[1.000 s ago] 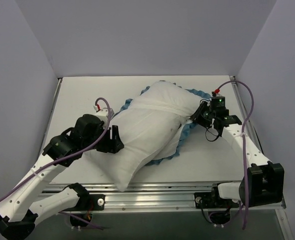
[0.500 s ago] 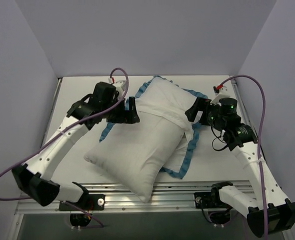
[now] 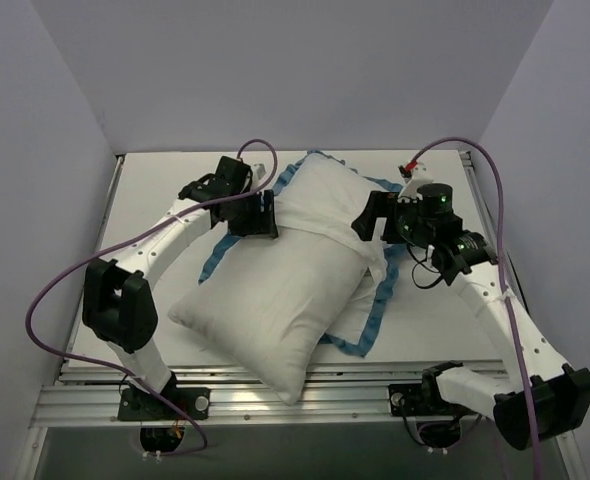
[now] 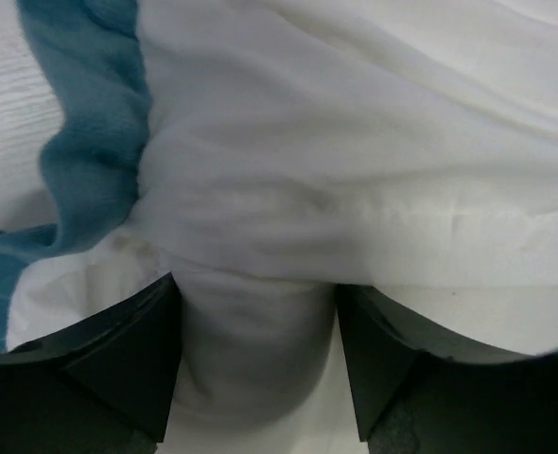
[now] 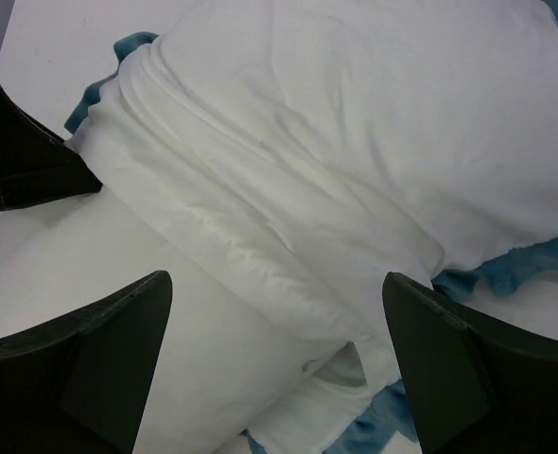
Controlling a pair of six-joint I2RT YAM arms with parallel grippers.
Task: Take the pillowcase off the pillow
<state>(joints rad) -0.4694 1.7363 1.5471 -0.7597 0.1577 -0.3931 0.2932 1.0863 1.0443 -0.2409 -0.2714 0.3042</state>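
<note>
Next, I close my right gripper on the bunched edge (image 3: 316,212) (image 5: 220,194) of the pillowcase, between the middle of that edge and my left gripper.
The plain white pillow (image 3: 275,310) lies diagonally on the table, its near corner over the front edge. The pillowcase (image 3: 330,195), turned white side out with a blue ruffle (image 3: 213,262), covers only the far end, its edge bunched across the pillow (image 5: 241,236). My left gripper (image 3: 267,215) is at the left end of that bunched edge, open, with a bulge of white fabric (image 4: 255,369) between its fingers (image 4: 118,369); the ruffle (image 4: 90,142) is just left. My right gripper (image 3: 368,217) hangs open over the right end of the fold, holding nothing (image 5: 274,312).
Grey walls close in the white table (image 3: 155,190) on the left, back and right. An aluminium rail (image 3: 275,400) runs along the near edge. Purple cables (image 3: 265,150) loop above both arms. The left gripper's finger (image 5: 24,151) shows in the right wrist view.
The right gripper has opened. The left arm swung back to the far end of the pillow, at the bunched pillowcase edge. The pillow's near corner has shifted right and a little farther over the front edge.
</note>
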